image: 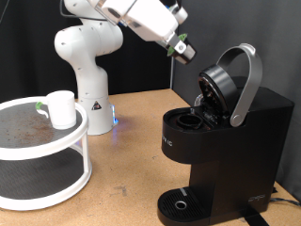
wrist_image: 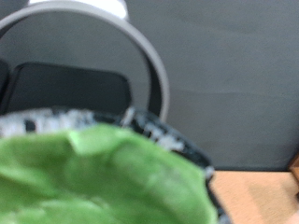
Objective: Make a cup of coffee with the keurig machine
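The gripper will release the green-topped pod in the open pod chamber (image: 191, 121) under the keurig machine's raised lid.
My gripper (image: 179, 43) hangs in the air at the exterior view's top, above and just left of the keurig machine (image: 235, 132), and is shut on a small dark pod with a green top (image: 182, 50). The machine's lid is raised, its silver arched handle (image: 249, 80) stands up, and the pod chamber (image: 193, 120) is open. The white cup (image: 62, 108) stands on the round tiered shelf at the exterior view's left. In the wrist view the blurred green pod top (wrist_image: 103, 177) fills the foreground, with the handle (wrist_image: 140, 47) arching behind it.
A white two-tier round shelf (image: 47, 158) stands at the exterior view's left. The arm's white base (image: 89, 80) is behind it. The machine's round drip tray (image: 181, 202) is at the front. The wooden table (image: 132, 141) lies between shelf and machine.
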You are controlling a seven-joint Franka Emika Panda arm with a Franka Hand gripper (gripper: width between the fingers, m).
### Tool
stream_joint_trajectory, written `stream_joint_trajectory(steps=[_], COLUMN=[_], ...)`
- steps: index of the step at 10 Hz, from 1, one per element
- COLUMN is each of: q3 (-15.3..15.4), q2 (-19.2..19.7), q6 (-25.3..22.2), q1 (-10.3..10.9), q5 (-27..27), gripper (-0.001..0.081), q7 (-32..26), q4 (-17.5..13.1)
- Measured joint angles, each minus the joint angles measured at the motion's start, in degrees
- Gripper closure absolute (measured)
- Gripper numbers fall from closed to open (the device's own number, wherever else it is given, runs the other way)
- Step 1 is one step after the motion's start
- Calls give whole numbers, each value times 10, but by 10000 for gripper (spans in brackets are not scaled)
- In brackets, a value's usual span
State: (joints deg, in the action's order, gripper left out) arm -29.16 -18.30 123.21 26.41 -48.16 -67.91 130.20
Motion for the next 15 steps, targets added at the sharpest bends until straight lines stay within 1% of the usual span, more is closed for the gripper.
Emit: stream_joint_trajectory(steps=[2,3,6,13,15], q3=[5,10,25,51,55], q2=[10,18,40,68,76], q6=[3,20,61,107,116], q1=[0,0,1,2,2], q5=[37,41,40,40,40], gripper=[330,330,330,330,330], q7=[4,4,-3,-6,-6], q4=[15,24,46,69,72])
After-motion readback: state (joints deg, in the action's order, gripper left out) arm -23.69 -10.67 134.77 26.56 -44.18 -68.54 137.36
